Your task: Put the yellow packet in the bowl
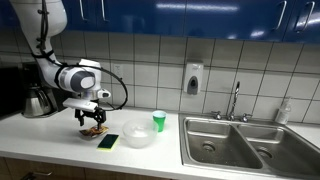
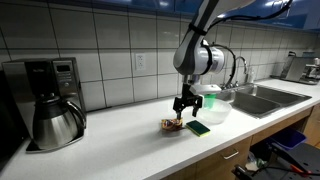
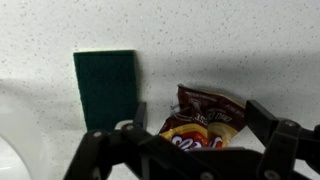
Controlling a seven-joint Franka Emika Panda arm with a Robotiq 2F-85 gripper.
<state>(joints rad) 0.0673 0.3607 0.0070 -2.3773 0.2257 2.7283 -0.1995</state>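
Observation:
Next, my gripper grips the yellow packet at the middle (image 1: 95,130) (image 3: 204,124), where its brown end meets the yellow part.
The yellow packet (image 3: 205,122), crinkled, yellowish-brown with dark red and white marks, lies flat on the white counter. It also shows in both exterior views (image 1: 93,130) (image 2: 173,125). My gripper (image 3: 200,116) is open and hangs just over it, one finger on each side of the packet, not closed on it. The gripper shows in both exterior views (image 1: 92,118) (image 2: 186,107). The wide whitish bowl (image 1: 139,136) (image 2: 213,113) stands on the counter beyond a sponge. Only the bowl's rim (image 3: 12,135) shows at the left edge of the wrist view.
A flat green and yellow sponge (image 1: 108,141) (image 2: 198,127) (image 3: 106,88) lies between packet and bowl. A small green cup (image 1: 159,121) stands behind the bowl. A steel sink (image 1: 245,140) and a coffee maker with its pot (image 2: 50,100) flank the spot. The tiled wall is behind.

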